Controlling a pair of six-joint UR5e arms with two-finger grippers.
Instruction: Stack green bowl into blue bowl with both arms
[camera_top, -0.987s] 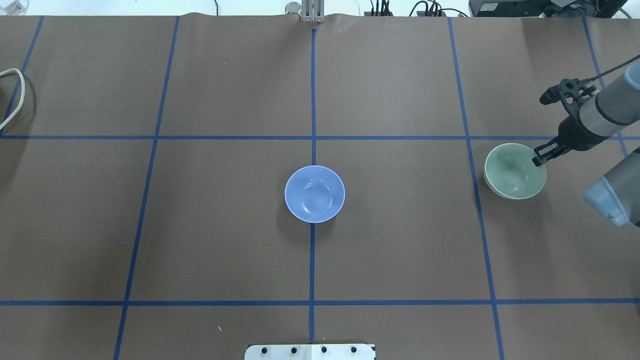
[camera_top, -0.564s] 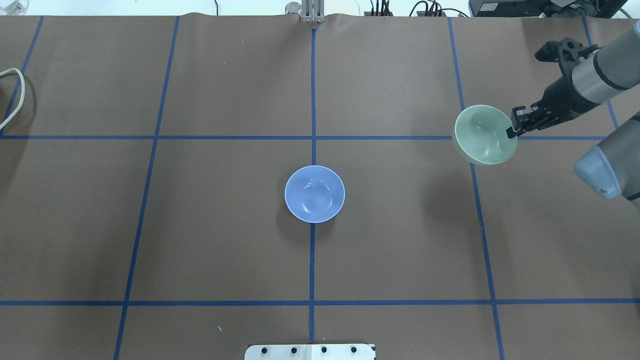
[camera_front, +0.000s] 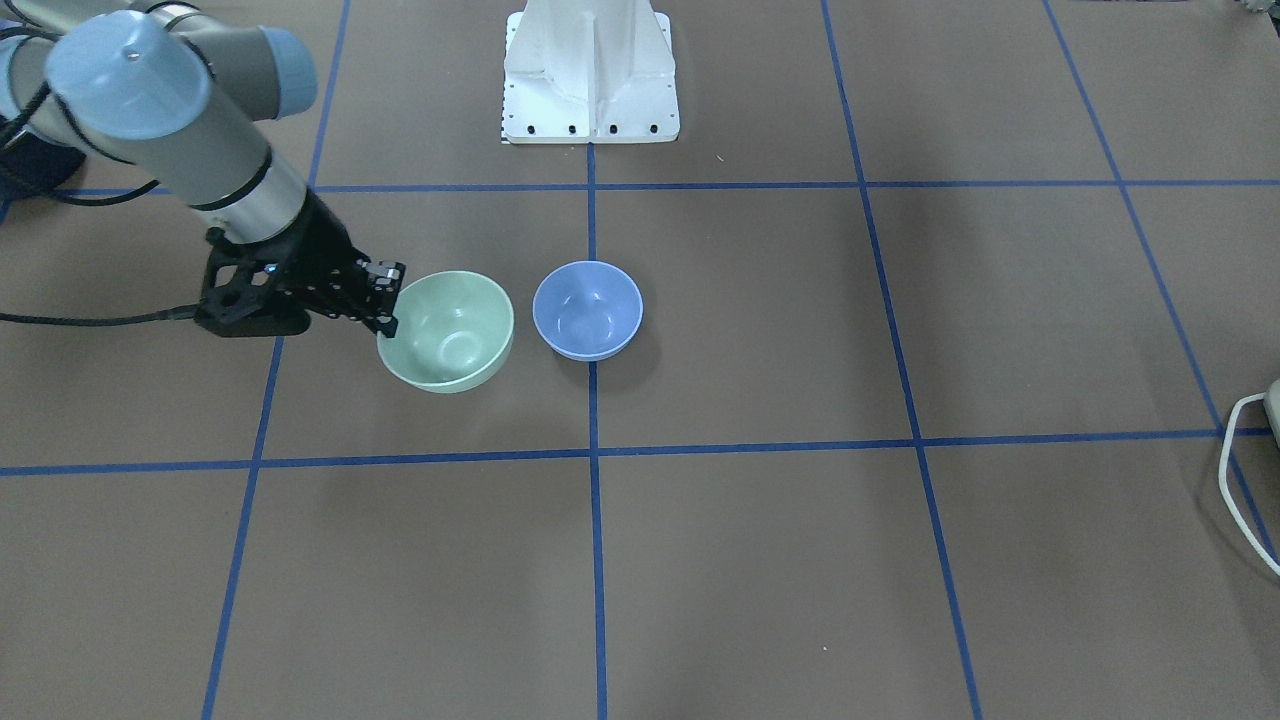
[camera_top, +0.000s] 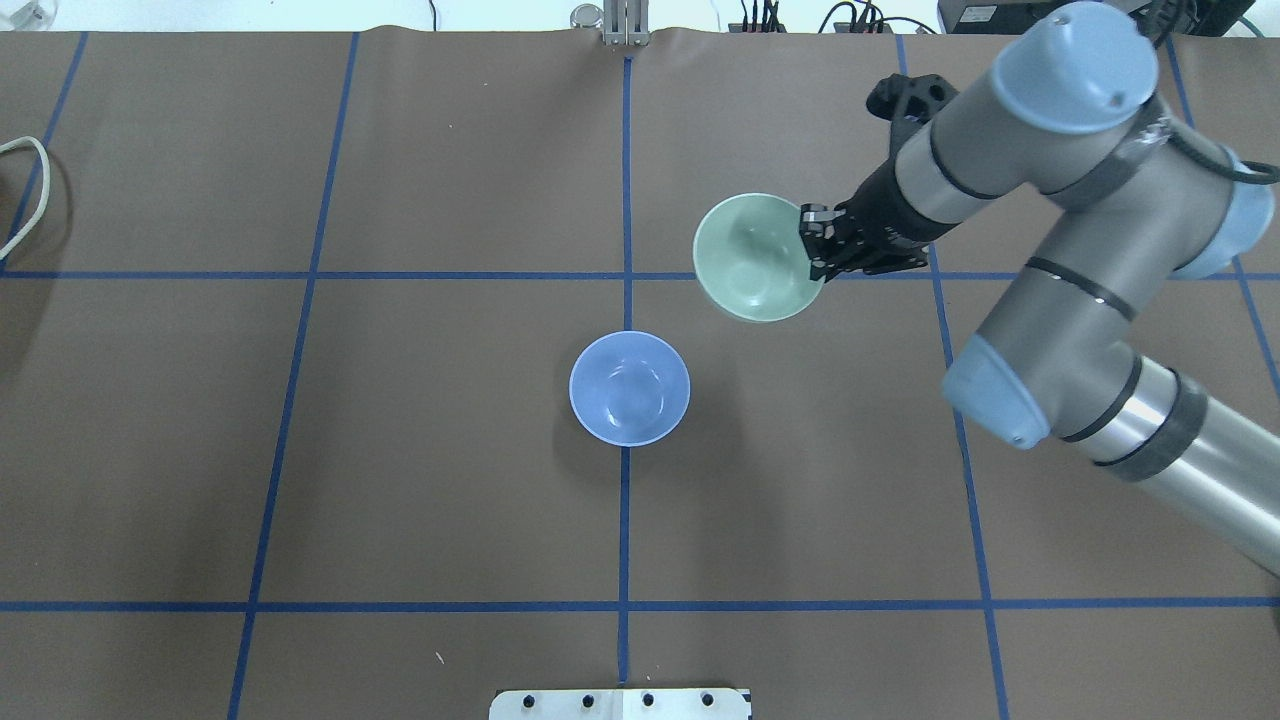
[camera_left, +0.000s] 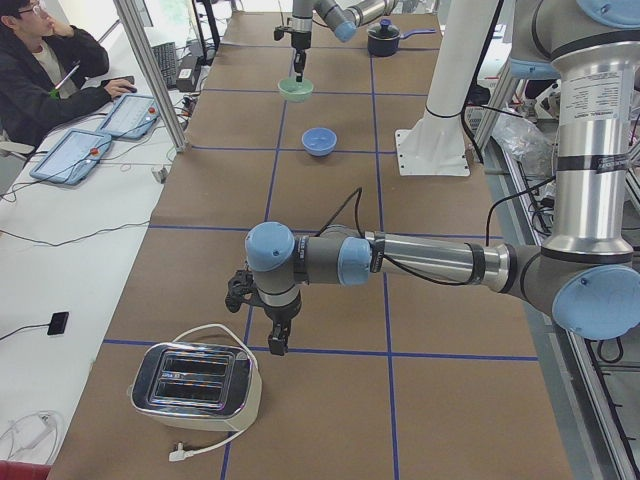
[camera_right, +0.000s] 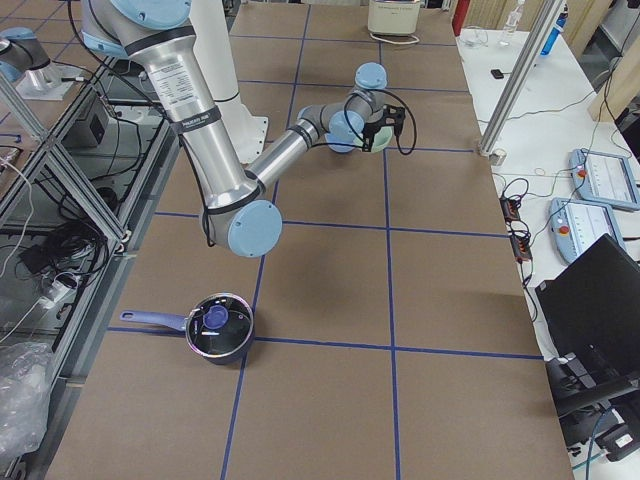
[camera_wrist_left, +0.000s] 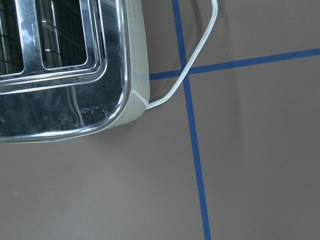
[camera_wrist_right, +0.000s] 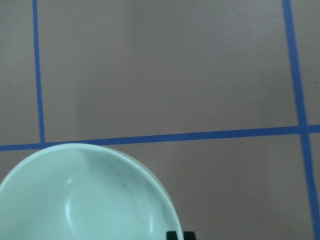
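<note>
Next, I let go of the green bowl, which hangs upright above the table, with my right gripper inside the empty blue bowl (camera_front: 591, 312), over the blue centre line of the table.
The pale mint-green bowl (camera_top: 757, 257) hangs upright above the table, held by its rim in my right gripper (camera_top: 812, 250), which is shut on it. It shows in the front view (camera_front: 447, 330), with the right gripper (camera_front: 385, 300) at its rim, and fills the lower left of the right wrist view (camera_wrist_right: 85, 195). The periwinkle-blue bowl (camera_top: 629, 388) stands empty on the centre line, near and to the left of the green one; it also shows in the front view (camera_front: 588, 309). My left gripper (camera_left: 277, 340) hovers by a toaster at the far left; I cannot tell whether it is open or shut.
A chrome toaster (camera_left: 195, 385) with a white cable (camera_top: 30, 190) stands at the table's left end and fills the upper left of the left wrist view (camera_wrist_left: 65, 65). A dark lidded pot (camera_right: 218, 327) sits at the right end. The white base pedestal (camera_front: 590, 70) stands at the robot's edge.
My right arm has lifted the green bowl off the table's right side and carried it left toward the blue bowl. The blue bowl has not moved.
</note>
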